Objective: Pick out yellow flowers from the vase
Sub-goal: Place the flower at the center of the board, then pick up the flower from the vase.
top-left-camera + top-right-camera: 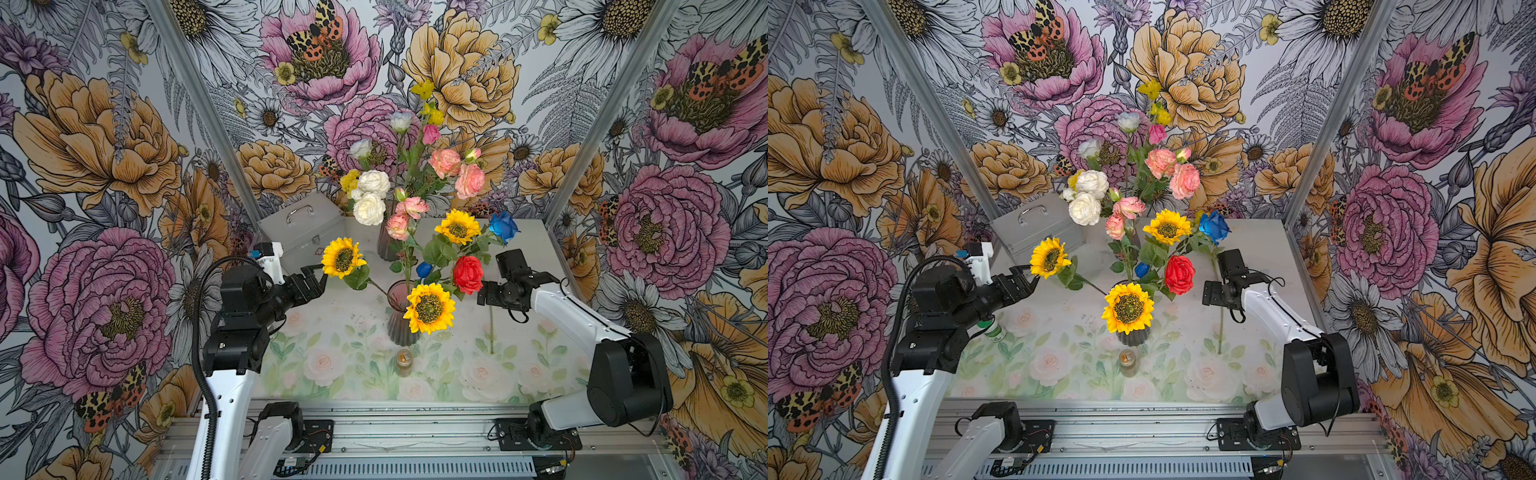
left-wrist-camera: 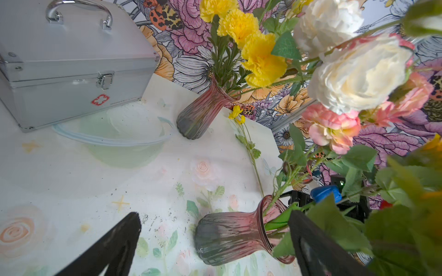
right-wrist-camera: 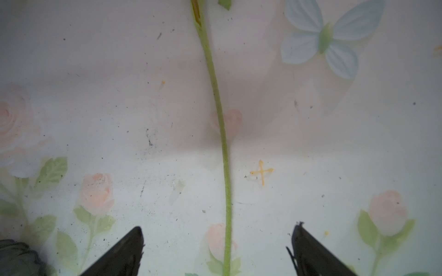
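The sunflower nearest to my left gripper has a stem (image 1: 374, 284) just below its green leaves. I should close my left gripper on that stem.
Three sunflowers (image 1: 343, 257) (image 1: 429, 307) (image 1: 457, 226) stand above the near vase (image 1: 401, 320) (image 2: 234, 236). Ruffled yellow heads (image 2: 260, 57) (image 1: 349, 179) and a tall yellow spray (image 1: 424, 89) sit in the far vase (image 2: 203, 112). My left gripper (image 1: 318, 277) (image 2: 214, 215) is open and empty, just left of the leftmost sunflower. My right gripper (image 1: 490, 297) (image 3: 217, 229) is open, pointing down over a green stem (image 3: 222, 143) (image 1: 491, 328) lying flat on the table. A small yellow spray (image 2: 235, 114) lies on the table to the right of the vases.
A silver first-aid case (image 1: 299, 226) stands back left with a clear bowl (image 2: 112, 141) before it. A small jar (image 1: 404, 359) stands in front of the near vase, a green-capped bottle (image 1: 992, 330) under my left arm. Red (image 1: 467, 274), blue (image 1: 503, 226), white (image 1: 370, 195) and pink roses crowd the vases.
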Robot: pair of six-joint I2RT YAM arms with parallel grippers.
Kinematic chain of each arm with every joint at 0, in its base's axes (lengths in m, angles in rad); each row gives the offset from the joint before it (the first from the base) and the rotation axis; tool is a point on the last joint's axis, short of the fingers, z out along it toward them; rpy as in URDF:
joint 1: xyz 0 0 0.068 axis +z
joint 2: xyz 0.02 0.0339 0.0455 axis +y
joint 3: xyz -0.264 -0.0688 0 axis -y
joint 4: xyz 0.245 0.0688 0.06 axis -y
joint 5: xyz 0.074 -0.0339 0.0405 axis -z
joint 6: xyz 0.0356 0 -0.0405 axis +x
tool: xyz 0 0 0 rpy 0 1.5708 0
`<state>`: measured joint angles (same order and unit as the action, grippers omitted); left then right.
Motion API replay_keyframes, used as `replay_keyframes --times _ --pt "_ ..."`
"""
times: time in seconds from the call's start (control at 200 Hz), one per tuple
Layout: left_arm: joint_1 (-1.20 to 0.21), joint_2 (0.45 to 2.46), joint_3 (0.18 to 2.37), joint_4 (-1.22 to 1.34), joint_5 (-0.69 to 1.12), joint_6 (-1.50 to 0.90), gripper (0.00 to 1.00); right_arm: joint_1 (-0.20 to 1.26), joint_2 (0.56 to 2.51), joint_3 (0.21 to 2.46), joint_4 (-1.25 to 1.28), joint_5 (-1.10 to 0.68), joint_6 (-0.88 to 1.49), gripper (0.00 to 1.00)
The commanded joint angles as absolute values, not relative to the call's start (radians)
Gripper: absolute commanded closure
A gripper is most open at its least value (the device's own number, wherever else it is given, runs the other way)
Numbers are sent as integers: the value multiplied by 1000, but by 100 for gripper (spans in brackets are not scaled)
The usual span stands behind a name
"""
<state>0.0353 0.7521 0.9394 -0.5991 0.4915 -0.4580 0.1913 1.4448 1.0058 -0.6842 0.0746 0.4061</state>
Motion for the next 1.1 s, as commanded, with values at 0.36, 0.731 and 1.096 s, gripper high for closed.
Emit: replay_keyframes --times 0.36,0.731,1.096 --pt "-208 559 756 -565 499 -451 2 188 1374 1107 -700 3 408 1" --pt "-489 638 678 -302 246 -495 11 180 1341 1113 -698 -20 406 0" --pt "-519 775 659 -7 213 -552 17 168 1350 1114 -696 -41 393 1"
